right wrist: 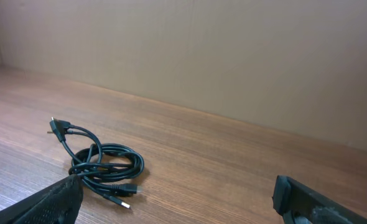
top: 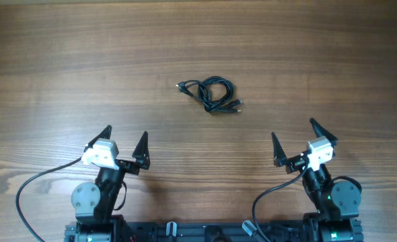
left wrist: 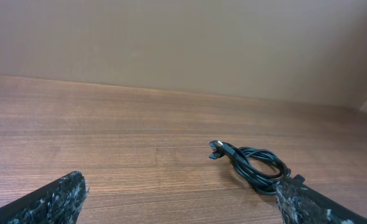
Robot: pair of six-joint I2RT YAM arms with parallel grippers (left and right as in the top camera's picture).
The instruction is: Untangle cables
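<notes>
The coil's bunched near side (top: 208, 105) (left wrist: 260, 182) lies between the plug ends of the black cables. My left gripper needs to go there next and close on it.
The cables (top: 212, 93) are thin black cords coiled in a small tangled bundle with plug ends sticking out, lying on the wooden table (top: 64, 67) a little above the centre. They show in the left wrist view (left wrist: 253, 165) at the right and in the right wrist view (right wrist: 102, 162) at the left. My left gripper (top: 125, 140) is open and empty near the front left, well short of the bundle. My right gripper (top: 294, 140) is open and empty near the front right. In the wrist views the left gripper (left wrist: 183, 198) and right gripper (right wrist: 177, 198) show only fingertips at the edges.
A black wire (top: 30, 188) loops from each gripper back toward the front edge. A plain beige wall (left wrist: 183, 43) stands behind the table's far edge.
</notes>
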